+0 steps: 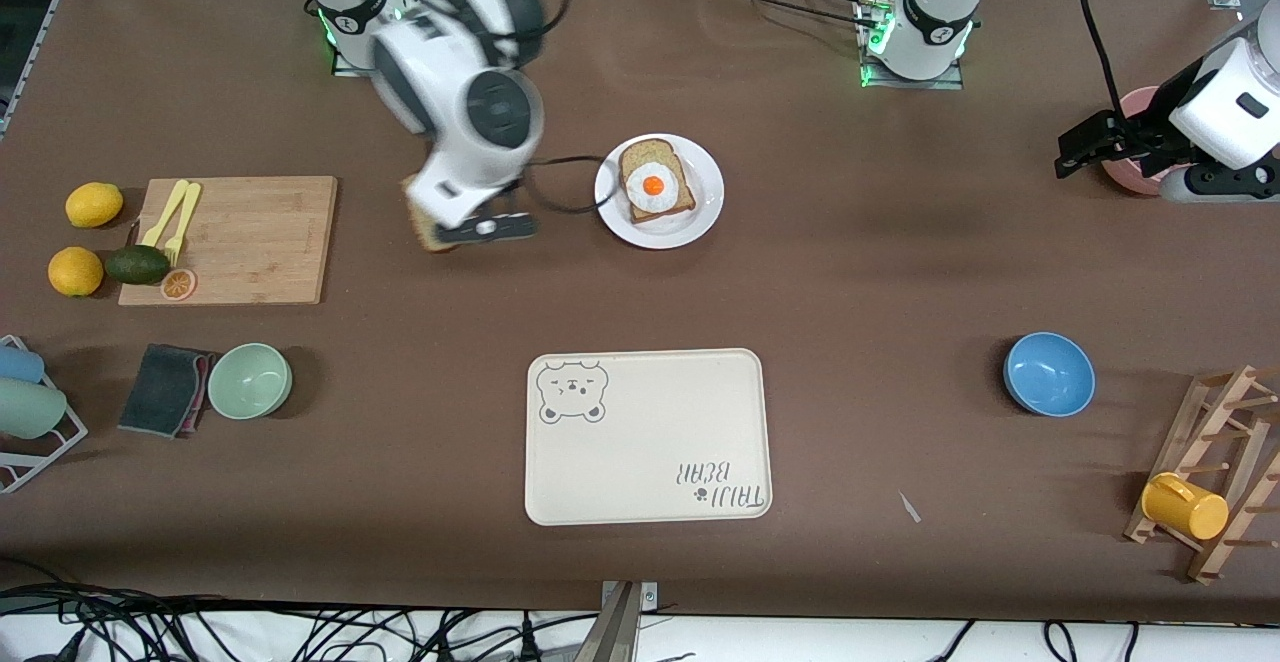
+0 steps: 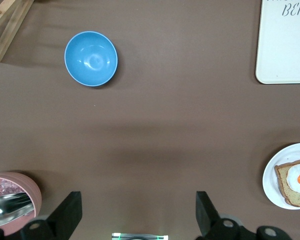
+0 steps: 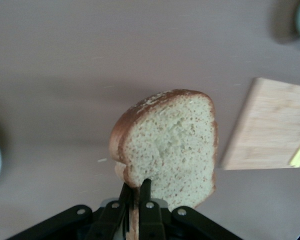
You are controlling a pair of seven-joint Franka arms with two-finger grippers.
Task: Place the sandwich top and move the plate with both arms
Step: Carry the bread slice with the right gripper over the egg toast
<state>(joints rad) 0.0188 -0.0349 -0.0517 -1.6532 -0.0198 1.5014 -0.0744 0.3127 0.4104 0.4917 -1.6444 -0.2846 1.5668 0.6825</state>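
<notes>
The right gripper will release the sandwich top on the fried egg over the white plate's bread slice (image 1: 659,183).
My right gripper (image 1: 441,233) is shut on the sandwich top (image 1: 427,236), a plain speckled bread slice, and holds it up over the bare table between the wooden cutting board (image 1: 250,237) and the plate. In the right wrist view the slice (image 3: 170,145) shows its broad face, held by its edge in the gripper (image 3: 135,192). The white plate (image 1: 706,182) bears the slice with a fried egg (image 1: 655,182). My left gripper (image 1: 1085,152) is open and empty over the table at the left arm's end, beside a pink bowl (image 1: 1128,132). The left wrist view shows the gripper (image 2: 137,215) and the plate (image 2: 272,192).
A cream bear tray (image 1: 648,437) lies nearer the front camera than the plate. A blue bowl (image 1: 1048,374) and a wooden rack with a yellow mug (image 1: 1185,507) sit toward the left arm's end. A green bowl (image 1: 250,380), a cloth and fruit lie toward the right arm's end.
</notes>
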